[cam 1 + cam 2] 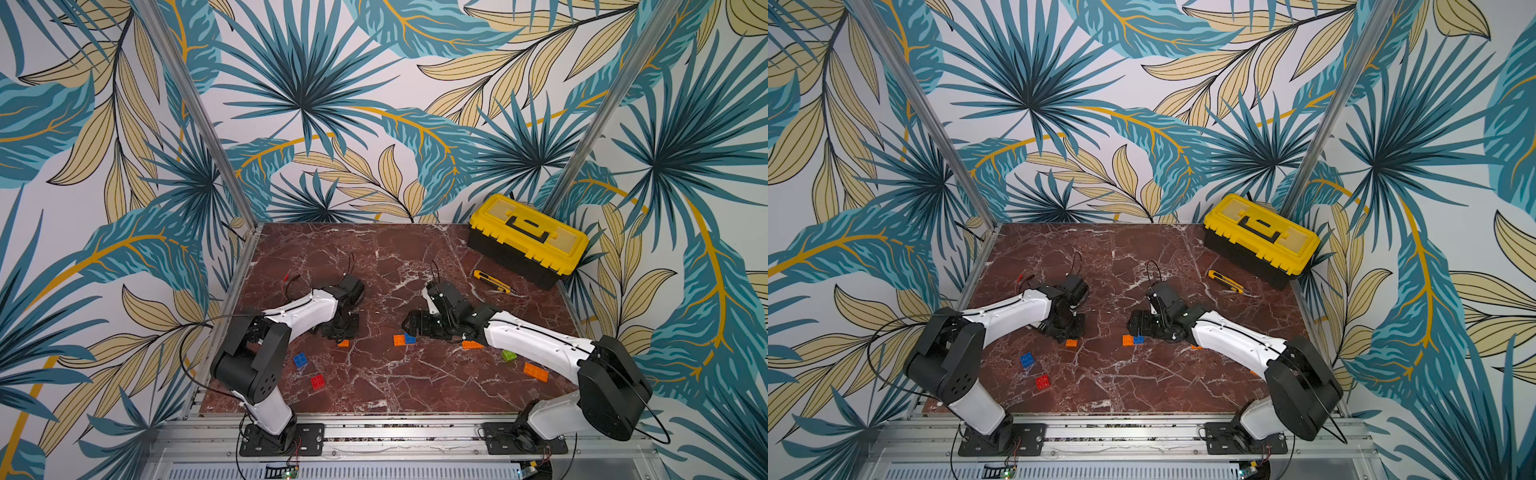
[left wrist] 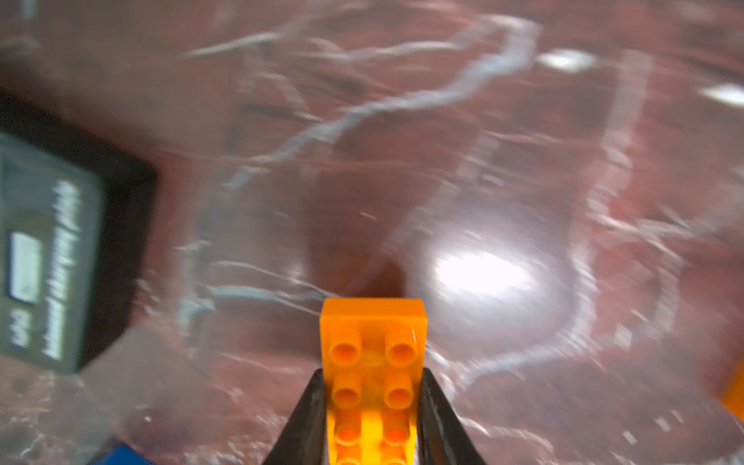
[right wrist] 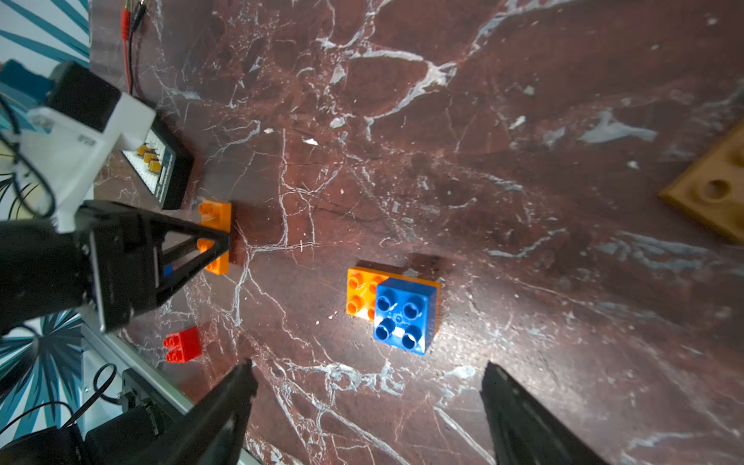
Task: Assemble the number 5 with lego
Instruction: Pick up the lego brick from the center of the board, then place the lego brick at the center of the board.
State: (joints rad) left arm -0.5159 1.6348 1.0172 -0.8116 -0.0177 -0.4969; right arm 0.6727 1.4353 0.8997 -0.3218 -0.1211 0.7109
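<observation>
Next, my left gripper lets go of the orange oblong brick on the marble [image 1: 400,365] just before the blue-and-orange pair.
My left gripper [image 2: 372,402] is shut on an orange oblong lego brick [image 2: 374,354], one black finger on each long side, low over the marble; in both top views that brick [image 1: 343,343] [image 1: 1071,343] pokes out under the gripper. My right gripper [image 3: 368,386] stands open, just short of a blue square brick [image 3: 404,314] stacked on an orange brick [image 3: 360,294]. In a top view this pair [image 1: 404,339] lies by the right gripper [image 1: 411,324]. A loose blue brick [image 1: 300,360], red [image 1: 318,381], green [image 1: 508,355] and two orange ones [image 1: 471,344] [image 1: 535,371] lie around.
A yellow-and-black toolbox [image 1: 528,239] stands at the back right with a utility knife [image 1: 492,280] in front of it. A black flat board with yellow parts [image 3: 161,169] lies under my left arm, red and black leads [image 1: 291,277] behind it. A tan holed piece [image 3: 712,189] shows at the right wrist view's edge.
</observation>
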